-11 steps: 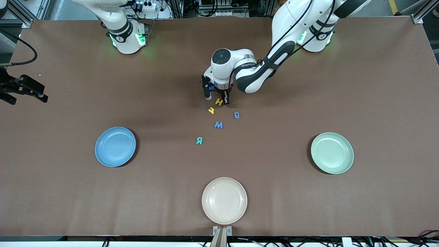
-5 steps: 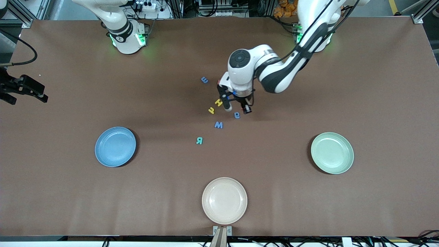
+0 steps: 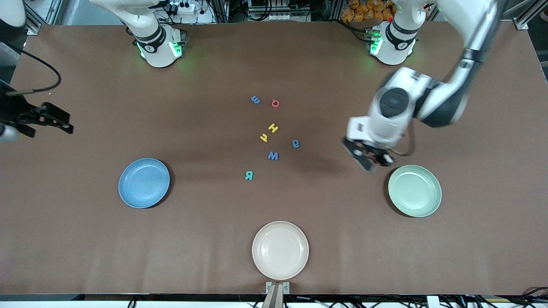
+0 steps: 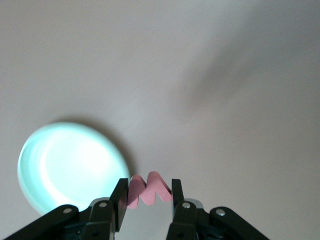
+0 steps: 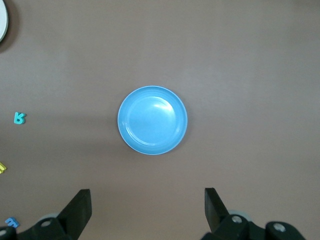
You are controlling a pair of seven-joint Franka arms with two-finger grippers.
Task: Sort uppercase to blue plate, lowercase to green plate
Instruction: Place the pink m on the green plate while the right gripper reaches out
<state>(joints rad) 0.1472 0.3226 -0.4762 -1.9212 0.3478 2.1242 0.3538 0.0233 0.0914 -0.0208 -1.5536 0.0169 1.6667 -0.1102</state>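
The robot's left gripper should set the red lowercase m/w down near the middle of the green plate (image 3: 417,192) (image 4: 66,170).
My left gripper (image 3: 371,161) hangs in the air beside the green plate (image 3: 414,191), on the side toward the letters. It is shut on the red lowercase m/w (image 4: 150,189), with the green plate (image 4: 70,167) below it. On the table's middle lie the red Q (image 3: 275,103), yellow H (image 3: 273,127), blue M/W (image 3: 273,156) and teal R (image 3: 248,175). Among them lie a blue lowercase letter (image 3: 255,100), the hooked yellow one (image 3: 264,137) and the round blue one (image 3: 296,143). My right gripper (image 3: 64,124) waits open, high above the blue plate (image 5: 152,120).
A cream plate (image 3: 280,250) sits near the table's front edge, nearer to the front camera than the letters. The blue plate (image 3: 144,183) lies toward the right arm's end. Both arm bases stand at the table's back edge.
My left arm has lifted the red letter from the letter cluster and swung toward the green plate. The red Q and a blue letter now show. The right gripper has shifted slightly.
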